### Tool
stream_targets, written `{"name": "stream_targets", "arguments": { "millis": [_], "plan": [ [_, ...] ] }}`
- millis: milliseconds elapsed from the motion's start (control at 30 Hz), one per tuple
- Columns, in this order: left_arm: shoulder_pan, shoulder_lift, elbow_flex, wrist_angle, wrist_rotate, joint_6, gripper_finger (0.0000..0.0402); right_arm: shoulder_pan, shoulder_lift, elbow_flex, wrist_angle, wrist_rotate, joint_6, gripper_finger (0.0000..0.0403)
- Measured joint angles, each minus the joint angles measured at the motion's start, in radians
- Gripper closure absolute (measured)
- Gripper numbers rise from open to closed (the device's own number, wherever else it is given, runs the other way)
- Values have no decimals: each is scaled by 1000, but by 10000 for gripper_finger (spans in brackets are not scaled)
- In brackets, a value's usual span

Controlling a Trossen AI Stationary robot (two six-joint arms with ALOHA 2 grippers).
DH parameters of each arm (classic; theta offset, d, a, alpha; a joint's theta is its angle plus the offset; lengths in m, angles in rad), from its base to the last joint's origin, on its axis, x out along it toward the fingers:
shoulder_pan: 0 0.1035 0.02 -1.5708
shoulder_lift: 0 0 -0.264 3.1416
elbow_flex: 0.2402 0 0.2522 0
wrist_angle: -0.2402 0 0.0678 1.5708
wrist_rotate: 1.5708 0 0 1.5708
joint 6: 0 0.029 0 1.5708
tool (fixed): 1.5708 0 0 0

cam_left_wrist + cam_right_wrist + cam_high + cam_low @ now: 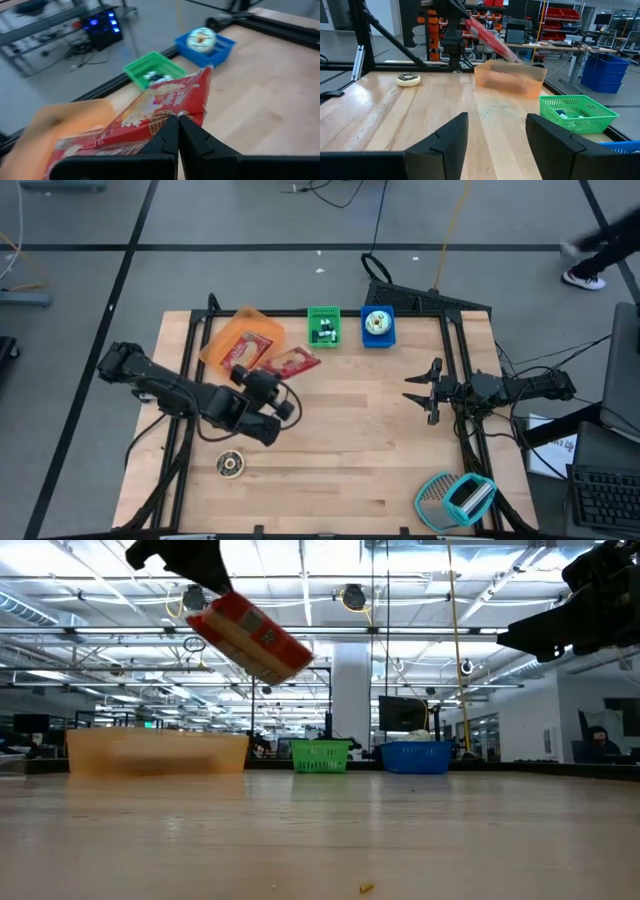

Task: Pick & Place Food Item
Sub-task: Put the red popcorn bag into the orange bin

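My left gripper is going to set the red snack packet down on top of the second red packet inside the orange bin [247, 352] [70, 146].
A red snack packet [295, 362] hangs in the air just right of the orange bin [240, 330], with my left gripper [270, 380] shut on it. The low view shows the packet [250, 637] high above the tabletop, slanting down from the gripper [195, 568]. A second red packet [245, 350] lies inside the orange bin. My right gripper [425, 392] waits open at the table's right side, nothing between its fingers [451, 134]. My left gripper pinches the red packet's near edge [159, 120] between its two shut fingers. The fingers slant downward toward the table's far right. The packet reaches out beyond the fingertips, tilted and lifted clear of table and bin.
A green basket [323, 326] and a blue basket [377, 326] holding a pale round item stand at the far edge. A chocolate donut [231, 465] lies near the front left. A teal object [455, 498] sits at the front right corner. Bare wood spreads across the middle.
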Motion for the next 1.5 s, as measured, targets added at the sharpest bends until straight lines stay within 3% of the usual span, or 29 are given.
{"name": "stream_targets", "arguments": {
  "millis": [567,833,1167,1500],
  "plan": [
    [61,0,0,-542,-35,-446,401,0,0,0,0,0,0,216],
    [153,-2,-55,-588,-47,-466,401,0,0,0,0,0,0,216],
    [302,-164,-391,-378,37,-482,402,0,0,0,0,0,0,216],
    [382,-233,-640,174,171,-164,402,0,0,0,0,0,0,216]
  ]
}}
